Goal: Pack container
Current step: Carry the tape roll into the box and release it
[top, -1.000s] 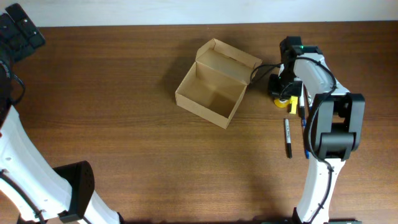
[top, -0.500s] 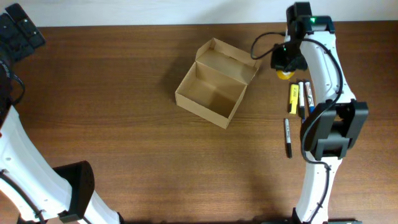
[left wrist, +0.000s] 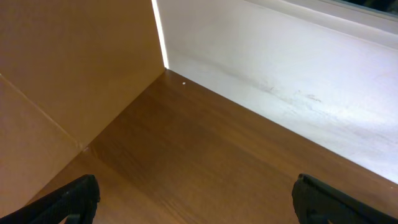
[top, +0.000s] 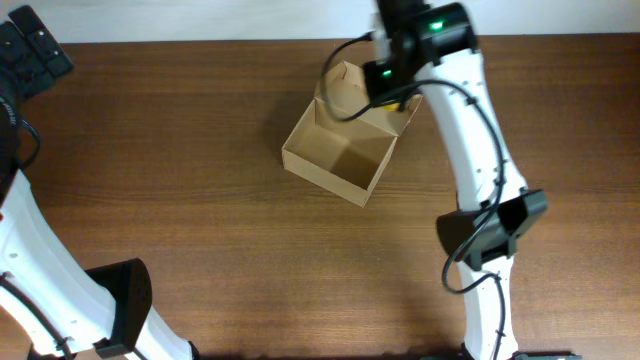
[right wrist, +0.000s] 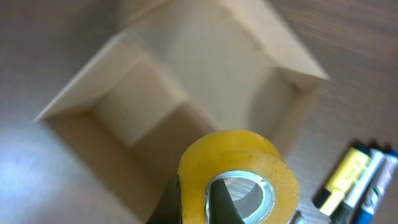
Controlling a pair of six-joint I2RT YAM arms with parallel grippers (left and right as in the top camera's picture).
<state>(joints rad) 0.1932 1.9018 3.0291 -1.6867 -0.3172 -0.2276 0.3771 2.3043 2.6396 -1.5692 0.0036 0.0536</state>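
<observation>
My right gripper has the yellow tape roll. It will let go of the roll on the box's inside bottom, slightly toward the pens [top: 349, 161] [right wrist: 160, 149].
The container [top: 322, 170], a tan cardboard box with its flap lid open at the back, sits in the middle of the table. It also fills the right wrist view [right wrist: 143, 106], seen from above, with nothing visible inside. My right gripper [top: 392, 88] hovers over the box's back right corner. It is shut on a yellow tape roll [right wrist: 249, 155], one finger inside the core and one outside [right wrist: 202, 198]. My left gripper [left wrist: 199, 202] is open and empty, far off at the table's back left corner [top: 35, 50].
Several pens and markers [right wrist: 357, 180], one yellow, lie on the table right of the box; in the overhead view my right arm hides them. A tan panel [left wrist: 68, 74] and a white wall [left wrist: 280, 74] stand beside my left gripper.
My right gripper has carried the yellow tape roll up from beside the pens and leftward, to above the open box. The left arm has not moved.
</observation>
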